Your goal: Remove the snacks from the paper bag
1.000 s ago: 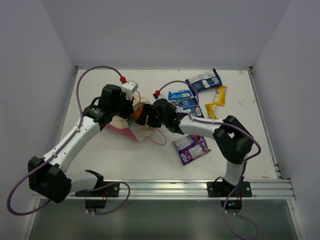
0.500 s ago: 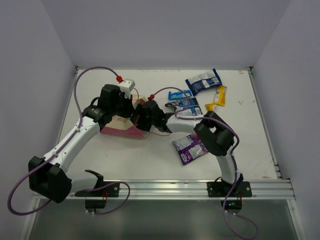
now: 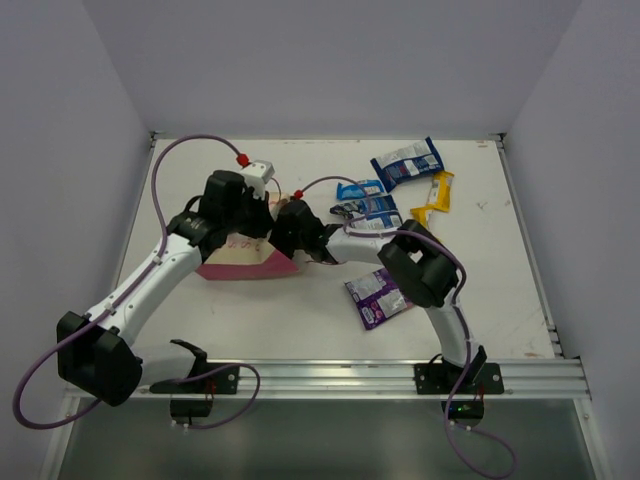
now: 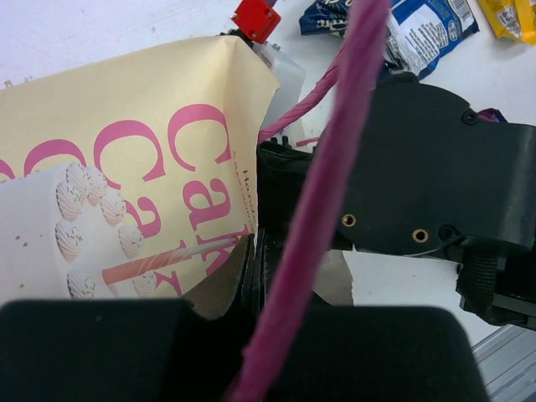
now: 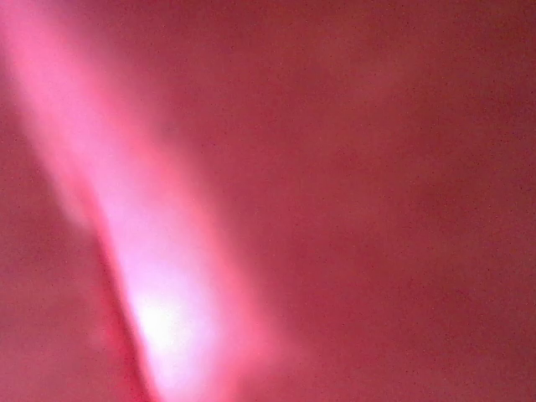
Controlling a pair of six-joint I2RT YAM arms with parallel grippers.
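Note:
Next, my right gripper will pull the snack out of the paper bag and drop it from above onto the table (image 3: 328, 270) between the paper bag and the purple packet.
The paper bag (image 3: 245, 262) lies on its side left of centre, cream side up. Its cream front with pink lettering (image 4: 126, 176) fills the left half of the left wrist view. My left gripper (image 3: 258, 218) is shut on the bag's rim (image 4: 255, 260). My right arm's wrist (image 3: 298, 225) reaches into the bag's mouth, so its gripper is hidden. The right wrist view shows only a pink-red blur, and what the shut right gripper holds cannot be told. Snacks lie on the table: blue-and-white packets (image 3: 408, 160) (image 3: 372, 205), two yellow ones and a purple one (image 3: 378, 296).
My right arm's elbow (image 3: 420, 265) folds over the table to the right of the purple packet. A purple cable (image 4: 327, 184) crosses the left wrist view. The table's metal rail (image 3: 330, 375) runs along the near edge.
My right arm has pushed left, deeper into the bag's mouth, and its gripper has gone from open to shut. The bag has swung down flatter in the left gripper's hold.

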